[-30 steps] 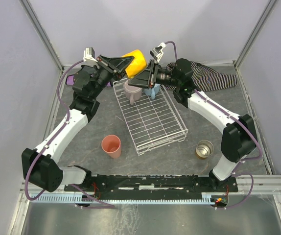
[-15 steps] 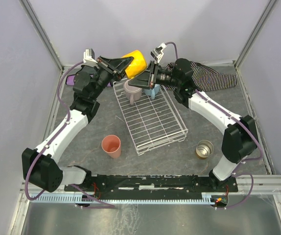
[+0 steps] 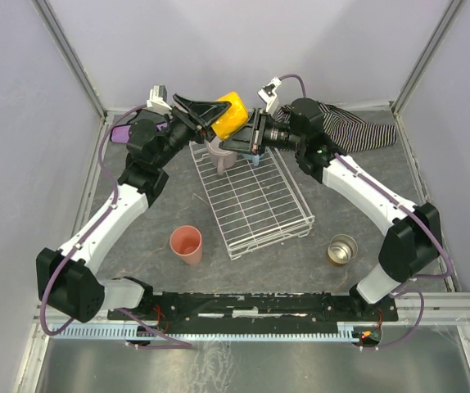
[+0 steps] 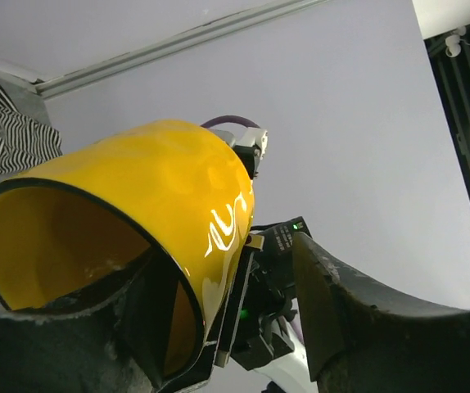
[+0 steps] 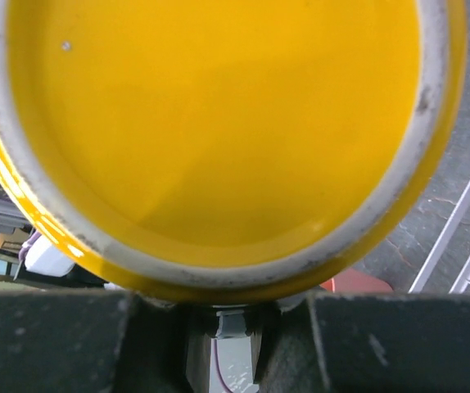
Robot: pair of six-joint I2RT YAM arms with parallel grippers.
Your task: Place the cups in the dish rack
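My right gripper will release the yellow mug in the dish rack point(image 3: 268, 168), in front of the light blue mug. The yellow mug is now held above the rack's far end.
My right gripper holds the yellow mug point(image 3: 230, 115) in the air over the far end of the white wire dish rack point(image 3: 255, 201), while my left gripper opens to let it go. In the left wrist view the mug point(image 4: 161, 180) lies on its side, with one finger inside its mouth. My right gripper point(image 3: 237, 141) sits just under and beside the mug. Its wrist view shows the mug's base point(image 5: 219, 123) directly above the fingers point(image 5: 382, 344), which are closed on the mug's handle. A pale pink mug point(image 3: 217, 155) stands in the rack, with a light blue mug point(image 3: 255, 159) mostly hidden behind the right gripper.
A salmon tumbler point(image 3: 187, 244) stands on the table left of the rack. A metal cup point(image 3: 342, 248) stands right of it. A striped cloth point(image 3: 358, 131) lies at the back right and a purple cloth point(image 3: 123, 133) at the back left.
The yellow mug has moved a little right and lower, together with the right gripper, which holds it. The right gripper has moved along with the mug.
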